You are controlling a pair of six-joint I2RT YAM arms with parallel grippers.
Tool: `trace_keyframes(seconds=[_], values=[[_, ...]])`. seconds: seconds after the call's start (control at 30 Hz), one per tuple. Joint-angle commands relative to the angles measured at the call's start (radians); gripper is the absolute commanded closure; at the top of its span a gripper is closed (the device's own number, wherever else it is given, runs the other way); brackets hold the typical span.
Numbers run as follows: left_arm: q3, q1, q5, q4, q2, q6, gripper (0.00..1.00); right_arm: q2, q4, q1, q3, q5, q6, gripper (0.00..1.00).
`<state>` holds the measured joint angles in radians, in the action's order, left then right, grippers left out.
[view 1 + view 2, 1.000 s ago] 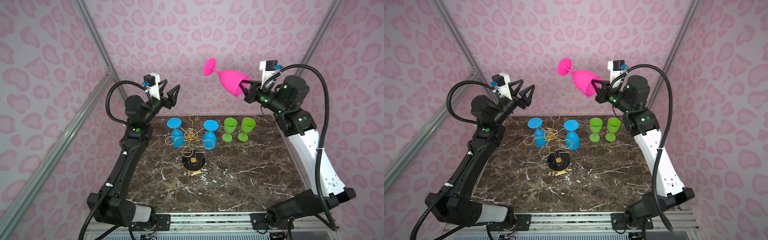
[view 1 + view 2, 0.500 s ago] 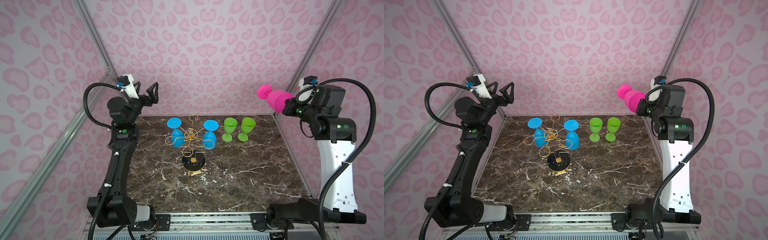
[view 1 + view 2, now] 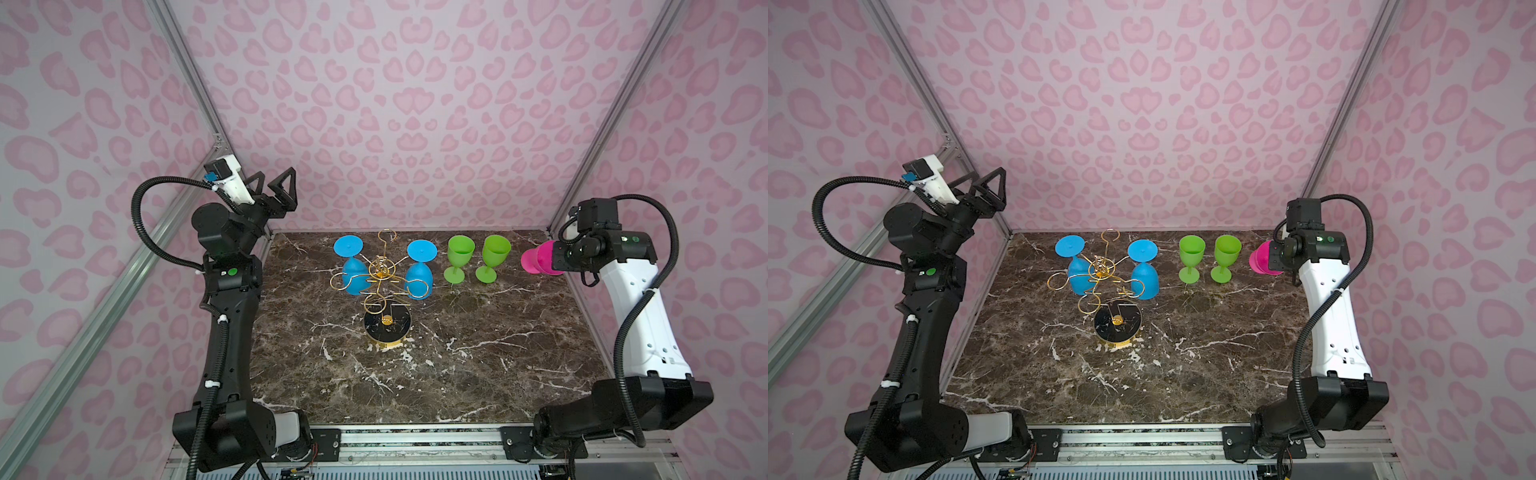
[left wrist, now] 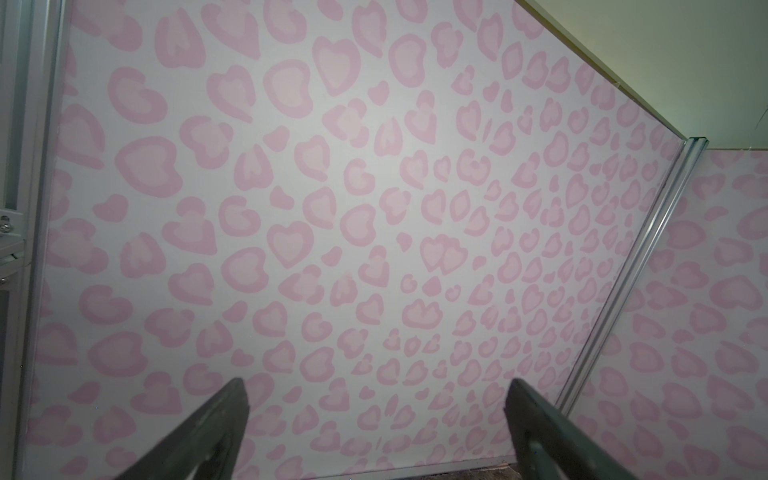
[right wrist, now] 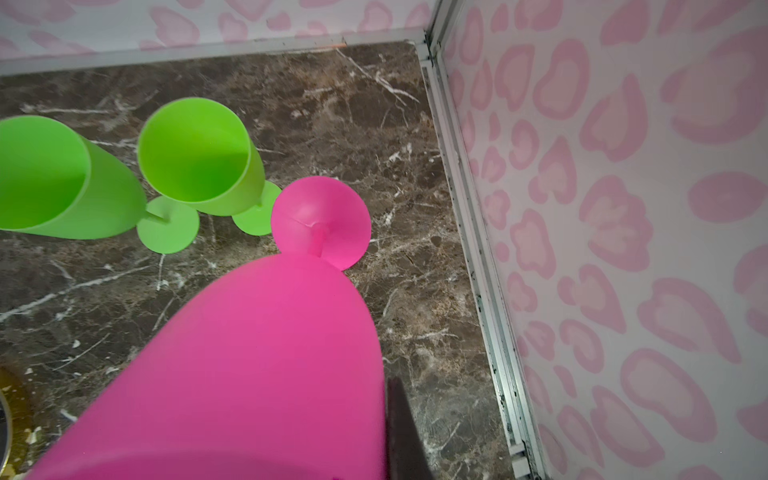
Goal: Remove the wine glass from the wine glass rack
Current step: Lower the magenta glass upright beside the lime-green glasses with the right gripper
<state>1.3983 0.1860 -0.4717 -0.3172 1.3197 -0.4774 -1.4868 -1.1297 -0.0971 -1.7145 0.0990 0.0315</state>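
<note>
The robot's right gripper will release the pink glass upright on the marble (image 3: 516, 281) (image 5: 342, 209) beside the nearest green glass.
The gold wire wine glass rack (image 3: 384, 272) stands mid-table on its round black base (image 3: 387, 328). Two blue glasses (image 3: 353, 274) (image 3: 419, 278) hang upside down from it. My right gripper (image 3: 555, 261) is shut on the bowl of a pink wine glass (image 3: 536, 259) (image 5: 257, 353) near the back right corner. One finger (image 5: 401, 432) shows against the bowl. The glass's foot (image 5: 322, 220) points down beside a green glass; I cannot tell whether it touches the table. My left gripper (image 3: 274, 180) (image 4: 376, 382) is open and empty, raised at the back left and facing the wall.
Two green glasses (image 3: 459, 253) (image 3: 494, 253) stand upright on the marble table (image 3: 457, 374), between the rack and the pink glass. Pink patterned walls with aluminium corner posts (image 5: 478, 232) close the back and both sides. The right wall is close to the pink glass.
The right arm swung the pink glass from high over the table's middle to the back right and lowered it, foot down. The left gripper opened wider and drew back to the left.
</note>
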Motion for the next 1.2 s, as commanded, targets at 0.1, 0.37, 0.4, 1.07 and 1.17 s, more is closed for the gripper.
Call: trace_keyframes(seconds=[0.1, 0.37, 0.4, 1.07, 1.17], values=[[0.014, 0.019, -0.001, -0.003, -0.019, 0.009, 0.03, -0.067, 0.052, -0.008, 0.057, 0.047, 0.011, 1.00], [-0.012, 0.030, 0.024, -0.005, -0.040, 0.015, 0.01, -0.245, 0.051, -0.030, 0.012, 0.024, 0.026, 1.00], [-0.011, 0.030, 0.032, -0.001, -0.042, 0.024, 0.01, -0.268, 0.050, -0.030, 0.005, 0.020, 0.026, 1.00], [-0.013, 0.036, 0.070, 0.007, -0.066, 0.062, 0.00, -0.522, 0.047, -0.045, -0.194, -0.054, 0.047, 1.00], [-0.015, 0.036, 0.070, 0.011, -0.070, 0.065, 0.00, -0.565, 0.009, -0.048, -0.255, -0.053, 0.042, 1.00]])
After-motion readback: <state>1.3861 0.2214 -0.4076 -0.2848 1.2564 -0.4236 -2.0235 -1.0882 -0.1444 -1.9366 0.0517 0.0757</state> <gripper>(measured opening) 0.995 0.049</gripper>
